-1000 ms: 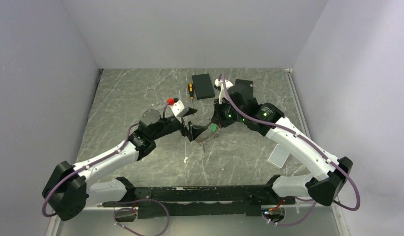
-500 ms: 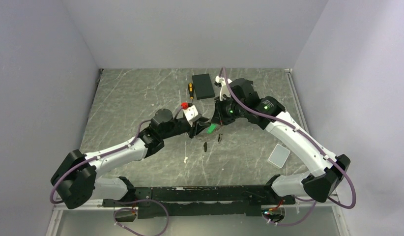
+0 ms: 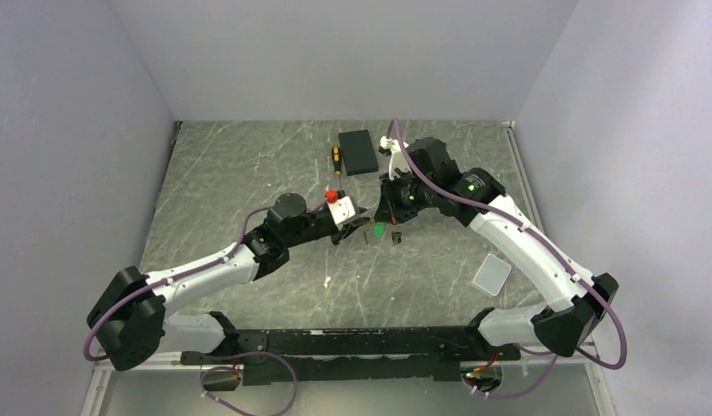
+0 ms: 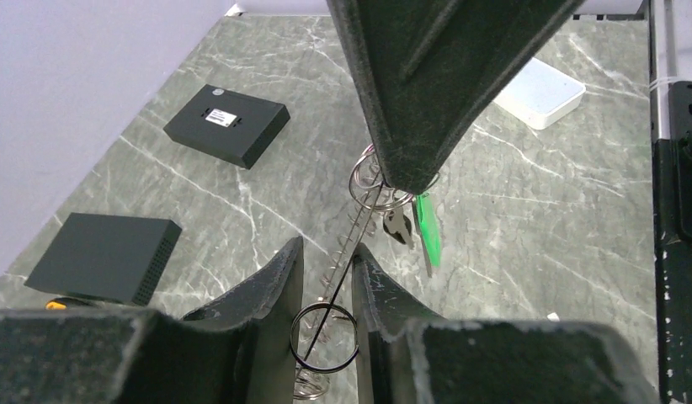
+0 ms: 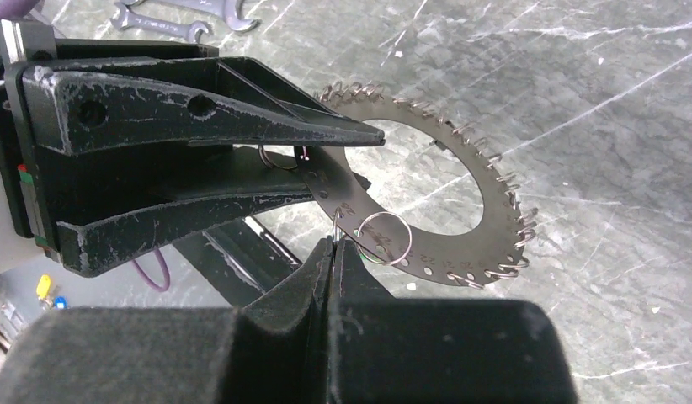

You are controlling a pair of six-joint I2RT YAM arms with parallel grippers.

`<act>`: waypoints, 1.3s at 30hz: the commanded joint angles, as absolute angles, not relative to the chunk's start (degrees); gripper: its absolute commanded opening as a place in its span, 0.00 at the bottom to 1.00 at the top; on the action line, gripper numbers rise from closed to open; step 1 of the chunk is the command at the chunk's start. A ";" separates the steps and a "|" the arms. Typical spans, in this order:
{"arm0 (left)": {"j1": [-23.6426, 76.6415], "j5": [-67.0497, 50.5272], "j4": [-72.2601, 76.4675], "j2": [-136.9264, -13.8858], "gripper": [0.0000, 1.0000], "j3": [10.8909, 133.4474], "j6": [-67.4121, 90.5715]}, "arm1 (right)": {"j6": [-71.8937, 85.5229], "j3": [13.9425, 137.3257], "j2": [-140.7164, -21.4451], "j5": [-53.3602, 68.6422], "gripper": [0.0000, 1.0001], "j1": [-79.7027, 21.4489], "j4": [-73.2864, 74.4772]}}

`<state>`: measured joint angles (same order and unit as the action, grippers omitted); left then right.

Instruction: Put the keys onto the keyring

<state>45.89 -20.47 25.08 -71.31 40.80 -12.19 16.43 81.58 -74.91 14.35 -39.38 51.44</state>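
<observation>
Next, my left gripper opens and then pinches the green tag (image 4: 428, 231), since it holds the edge of the keyring while the keys hang free below my right gripper.
The keyring (image 5: 494, 244) is a flat dark disc with small wire loops around its rim, held in the air. My left gripper (image 4: 327, 252) is shut on it, the disc edge-on between the fingers (image 4: 275, 290) with one loop spanning the gap. In the right wrist view the left gripper (image 5: 347, 167) clamps the disc's left side. My right gripper (image 5: 332, 246) is shut on a small ring at the disc's near edge. From that ring hang the keys (image 4: 399, 227) and a green tag (image 4: 427, 231). From above, both grippers meet at the tag (image 3: 378, 230).
Two flat black boxes (image 4: 227, 124) (image 4: 103, 257) lie at the back, one beside a black-and-yellow screwdriver (image 3: 337, 159). A pale plastic box (image 3: 492, 275) sits at the right under the right arm. Two spanners (image 5: 178, 17) lie beyond the left gripper.
My left gripper moved right toward the right gripper and closed from wide open onto the keyring. The right gripper stayed nearly in place, and the tag shifted slightly to the front.
</observation>
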 commanded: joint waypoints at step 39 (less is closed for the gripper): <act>48.24 -14.92 16.59 -50.83 0.94 37.78 13.74 | 36.71 80.43 -74.17 -1.40 0.00 -36.65 42.10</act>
<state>48.10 -15.05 8.29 -46.81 39.70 6.90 32.49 80.23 -78.04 6.79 -36.88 47.37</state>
